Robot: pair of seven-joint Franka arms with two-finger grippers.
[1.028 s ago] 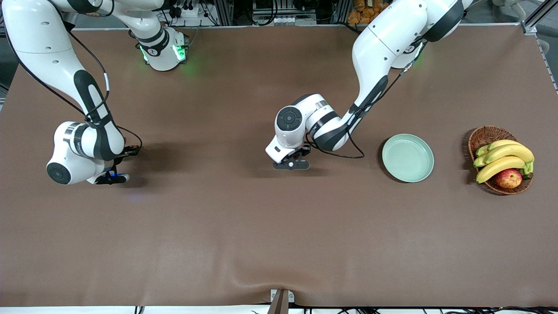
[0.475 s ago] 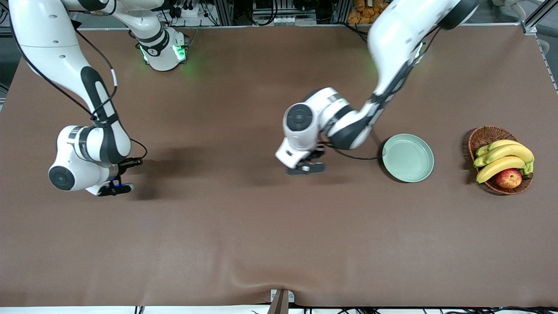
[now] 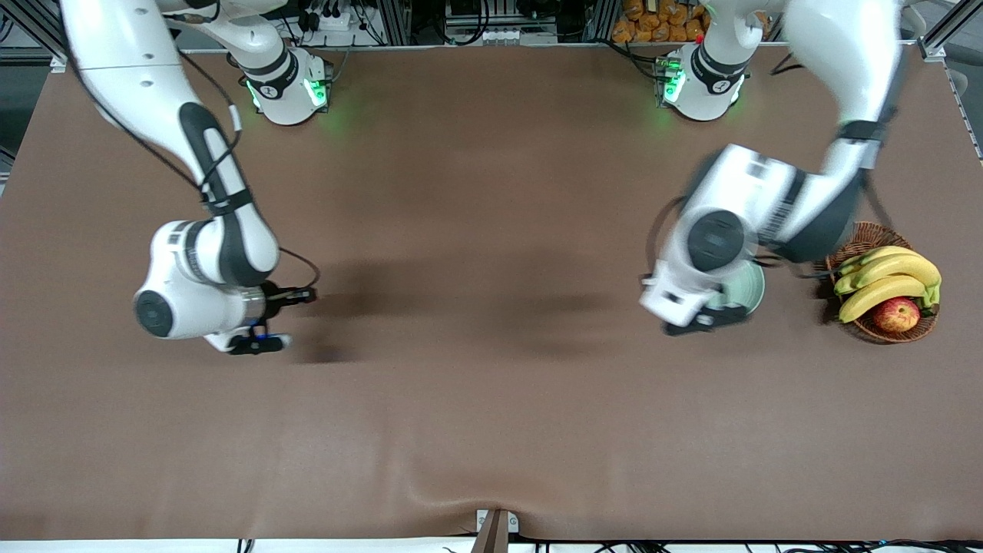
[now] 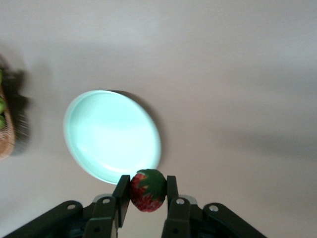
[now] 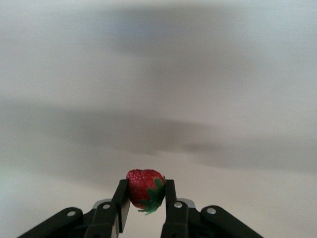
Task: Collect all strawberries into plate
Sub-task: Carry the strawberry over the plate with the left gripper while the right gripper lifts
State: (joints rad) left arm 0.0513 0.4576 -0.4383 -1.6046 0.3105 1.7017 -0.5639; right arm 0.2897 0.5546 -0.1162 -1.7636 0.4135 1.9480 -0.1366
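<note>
My right gripper will set the strawberry it holds down on the brown cloth about midway (image 3: pixel 471 276) between that gripper and the plate.
My left gripper (image 3: pixel 703 322) is shut on a strawberry (image 4: pixel 147 191), red with a green top, and hangs over the edge of the pale mint-green plate (image 3: pixel 752 288) on the side toward the table's middle. The plate (image 4: pixel 111 136) shows with nothing in it in the left wrist view. My right gripper (image 3: pixel 257 342) is shut on a second strawberry (image 5: pixel 145 191) and is held above bare table toward the right arm's end. Neither held berry shows in the front view. A third strawberry is out of view.
A brown wicker basket (image 3: pixel 852 238) stands beside the plate at the left arm's end of the table. It holds bananas (image 3: pixel 891 276) and a red-yellow apple (image 3: pixel 896 313). Its edge also shows in the left wrist view (image 4: pixel 6 134). The table is covered with brown cloth (image 3: pixel 491 399).
My left arm has swung from the table's middle to the plate, carrying its strawberry. My right arm has drifted toward the table's middle and a little lower in the front view.
</note>
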